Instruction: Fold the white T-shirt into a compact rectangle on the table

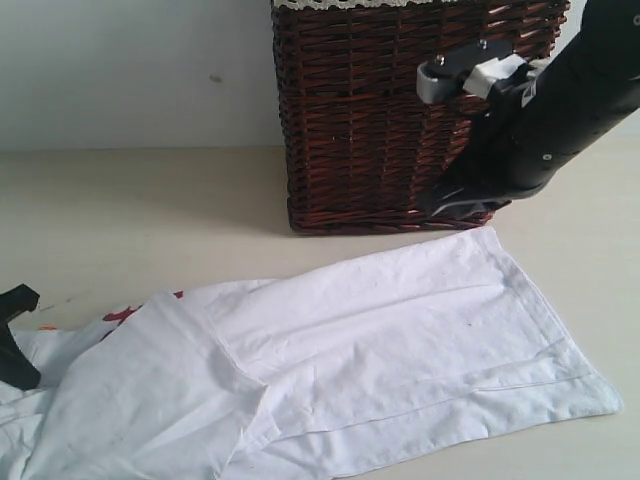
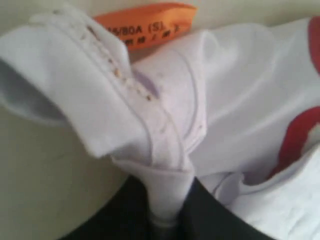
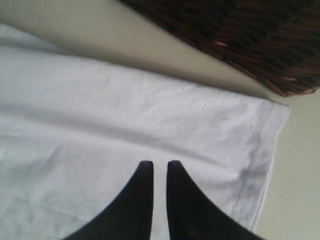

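The robot's left gripper needs to release the collar fold over the white T-shirt's hem end (image 1: 496,299), near the corner of the T-shirt by the basket.
The white T-shirt (image 1: 380,340) lies spread across the table (image 1: 130,210), its hem end toward the right and one part folded over at the left. Red lettering (image 1: 120,315) peeks out near its left end. My left gripper (image 1: 15,340) is at the far left edge. In the left wrist view it (image 2: 162,200) is shut on a bunched fold of the shirt (image 2: 225,100) near the collar seam, just below the orange neck tag (image 2: 145,25). My right gripper (image 3: 160,167) hovers over the shirt's (image 3: 100,125) hem corner, fingers almost together with nothing between them.
A dark brown wicker basket (image 1: 370,120) stands at the back, right behind the shirt's far edge, and my right arm (image 1: 560,100) hangs in front of it. The basket's base (image 3: 240,35) shows close to the hem corner. Bare table lies to the left of the basket.
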Available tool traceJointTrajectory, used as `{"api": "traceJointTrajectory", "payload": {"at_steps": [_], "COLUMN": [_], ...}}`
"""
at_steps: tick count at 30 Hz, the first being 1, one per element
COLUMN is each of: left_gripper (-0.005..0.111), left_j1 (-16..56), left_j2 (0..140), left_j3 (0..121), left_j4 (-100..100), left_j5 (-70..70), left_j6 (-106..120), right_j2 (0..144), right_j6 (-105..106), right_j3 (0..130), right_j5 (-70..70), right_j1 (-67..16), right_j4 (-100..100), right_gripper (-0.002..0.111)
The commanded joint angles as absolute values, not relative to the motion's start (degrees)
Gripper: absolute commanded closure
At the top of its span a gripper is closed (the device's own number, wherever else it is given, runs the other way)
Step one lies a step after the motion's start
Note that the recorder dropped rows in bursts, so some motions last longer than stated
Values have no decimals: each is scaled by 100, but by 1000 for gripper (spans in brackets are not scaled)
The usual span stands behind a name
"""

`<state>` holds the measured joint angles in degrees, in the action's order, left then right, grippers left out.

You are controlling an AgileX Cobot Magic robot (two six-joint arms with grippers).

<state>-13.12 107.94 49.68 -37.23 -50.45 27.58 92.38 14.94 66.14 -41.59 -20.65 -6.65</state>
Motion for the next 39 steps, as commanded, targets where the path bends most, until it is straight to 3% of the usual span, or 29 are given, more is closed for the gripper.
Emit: {"api": "traceJointTrajectory", "payload": {"at_steps": [1,7,13,18,27,30,33,37,39], "left_gripper": [107,107,107,107,107,107,107,107,107], "left_j1": [-1288,-1357,-1328,-848,981,2045,3169,4208,4591], "left_j2": [10388,10021,9986,9806,9737,9894,10234,10738,11108], "left_j3": [5362,6178,7212,7910,8431,8431,8431,8442,8576], "left_j4": [-3257,-434,-409,-813,-2115,-2172,-2334,-2751,-2679], "left_j5": [-5469,-5976,-6921,-6996,-6847,-6183,-5363,-3843,-3774], "left_j6": [2495,238,160,132,-138,-454,-624,-625,-358], "right_j2": [8844,8347,8140,8135,8120,7839,6911,5706,5279], "right_j6": [1540,1540,1619,1647,1675,1735,1735,1634,1634], "right_j3": [6892,6891,6891,6891,6891,6891,6891,6891,6891], "right_j5": [-4432,-4657,-4722,-4722,-5020,-5127,-5226,-5400,-5467], "right_j1": [-2029,-2029,-2029,-2029,-2029,-2029,-2029,-2029,-2029], "right_j4": [-990,-1425,-1604,-1665,-1696,-1696,-1563,-1550,-1550], "right_gripper": [96,98,99,99,99,99,99,99,99]}}
